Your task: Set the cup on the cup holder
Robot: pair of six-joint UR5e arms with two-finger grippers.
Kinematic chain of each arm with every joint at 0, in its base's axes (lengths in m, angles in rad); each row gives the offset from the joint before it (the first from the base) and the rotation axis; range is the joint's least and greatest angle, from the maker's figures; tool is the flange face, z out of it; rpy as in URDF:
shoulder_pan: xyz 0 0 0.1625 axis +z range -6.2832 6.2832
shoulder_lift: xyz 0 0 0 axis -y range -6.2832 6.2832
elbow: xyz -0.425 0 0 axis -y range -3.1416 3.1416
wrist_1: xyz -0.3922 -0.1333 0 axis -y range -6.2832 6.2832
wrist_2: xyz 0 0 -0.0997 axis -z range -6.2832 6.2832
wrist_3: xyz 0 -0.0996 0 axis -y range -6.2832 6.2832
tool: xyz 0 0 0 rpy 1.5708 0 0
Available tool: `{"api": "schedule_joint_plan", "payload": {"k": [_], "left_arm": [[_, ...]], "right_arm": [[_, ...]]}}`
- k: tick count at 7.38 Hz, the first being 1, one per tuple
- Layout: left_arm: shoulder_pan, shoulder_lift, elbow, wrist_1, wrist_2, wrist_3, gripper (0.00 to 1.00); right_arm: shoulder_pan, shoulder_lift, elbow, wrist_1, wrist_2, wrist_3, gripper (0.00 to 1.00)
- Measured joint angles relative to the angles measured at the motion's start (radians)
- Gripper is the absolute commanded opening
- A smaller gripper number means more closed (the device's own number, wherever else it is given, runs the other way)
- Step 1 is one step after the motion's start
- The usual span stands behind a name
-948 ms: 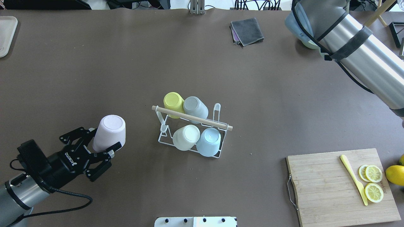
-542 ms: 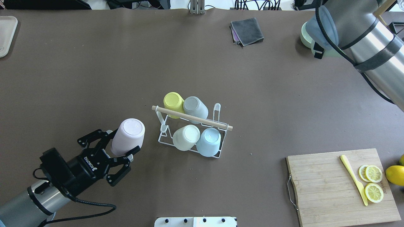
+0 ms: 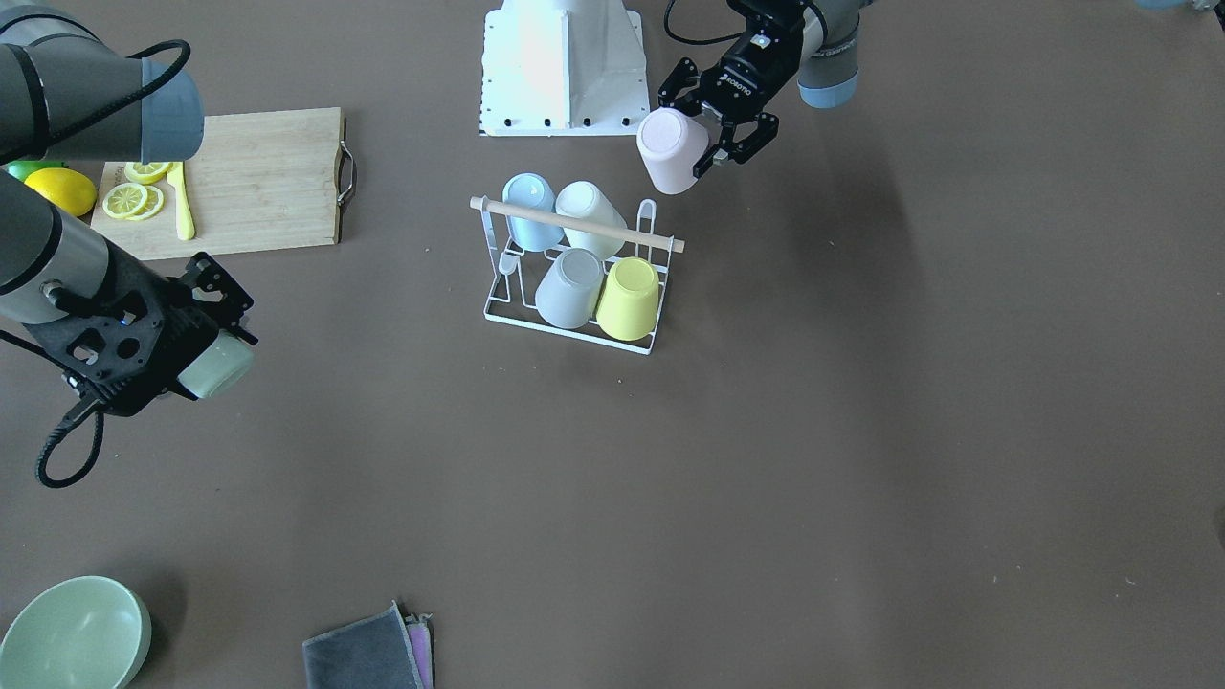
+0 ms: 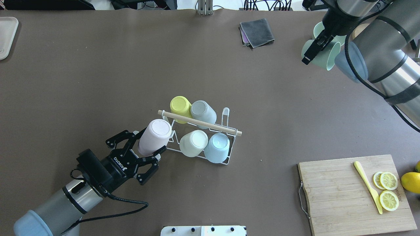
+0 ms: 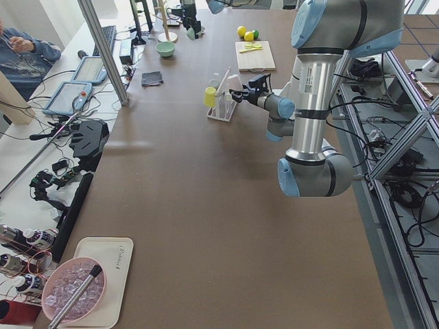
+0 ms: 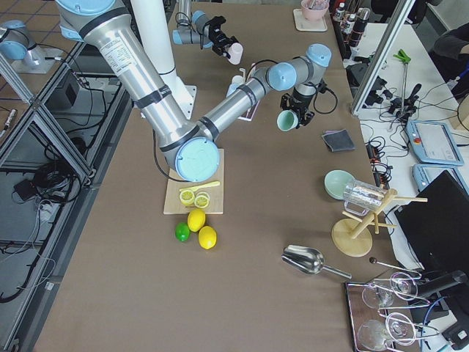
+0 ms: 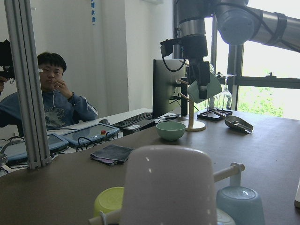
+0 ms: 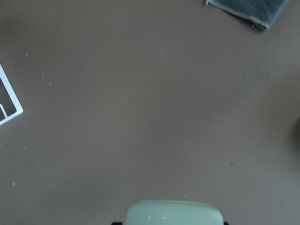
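Next, I let go of the pink cup with my left gripper on the cup holder's empty corner (image 3: pixel 656 213) next to the white cup. The pink cup is now tilted at the rack's end.
The cup holder (image 4: pixel 210 125) is a white wire rack with a wooden rod, at the table's middle; it also shows in the front view (image 3: pixel 574 226). Several cups sit upside down on its prongs. My left gripper (image 4: pixel 151 141) is shut on a pink cup (image 4: pixel 154 136), held upside down and tilted at the rack's left end, bottom towards the rod. The front view shows that gripper (image 3: pixel 687 134) and cup (image 3: pixel 670 148) too. My right gripper (image 4: pixel 320 49) is shut on a pale green cup (image 4: pixel 328 57), held in the air at the far right.
A wooden cutting board (image 4: pixel 344 196) with lemon slices and a yellow knife lies at the near right, a lemon (image 4: pixel 410 182) beside it. A grey cloth (image 4: pixel 257 31) lies at the far middle. A green bowl (image 3: pixel 72 636) stands beyond the right gripper.
My left gripper has carried the pink cup rightward up to the rack's left end. My right arm has swung, bringing its gripper and green cup into the overhead view.
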Motion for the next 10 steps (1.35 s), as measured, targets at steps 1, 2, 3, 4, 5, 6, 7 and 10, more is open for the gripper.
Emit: {"api": "schedule_joint_plan", "payload": {"k": [1, 2, 3, 4, 5, 6, 7, 10], "left_arm": [[-0.016, -0.018, 0.016, 0.002, 0.0, -0.009, 0.13], [-0.029, -0.038, 0.035, 0.004, 0.0, -0.022, 0.13], [-0.035, -0.054, 0.052, 0.004, 0.0, -0.029, 0.13], [-0.038, -0.07, 0.07, 0.005, -0.001, -0.035, 0.13], [-0.038, -0.084, 0.086, 0.005, -0.001, -0.043, 0.13], [-0.039, -0.09, 0.094, 0.005, -0.001, -0.049, 0.13], [-0.039, -0.092, 0.098, 0.004, -0.002, -0.052, 0.13], [-0.036, -0.095, 0.125, 0.001, -0.006, -0.075, 0.14]], "right_arm": [[-0.005, -0.012, 0.028, 0.091, 0.01, 0.073, 0.0], [-0.011, -0.023, 0.049, 0.194, 0.015, 0.14, 0.0], [-0.024, -0.037, 0.058, 0.312, 0.015, 0.198, 0.0], [-0.042, -0.05, 0.061, 0.409, 0.012, 0.242, 0.0], [-0.067, -0.053, 0.072, 0.485, 0.006, 0.309, 0.0], [-0.099, -0.05, 0.094, 0.558, -0.008, 0.406, 0.0], [-0.13, -0.051, 0.113, 0.64, -0.037, 0.489, 0.0], [-0.209, -0.061, 0.105, 0.912, -0.115, 0.598, 0.0]]}}
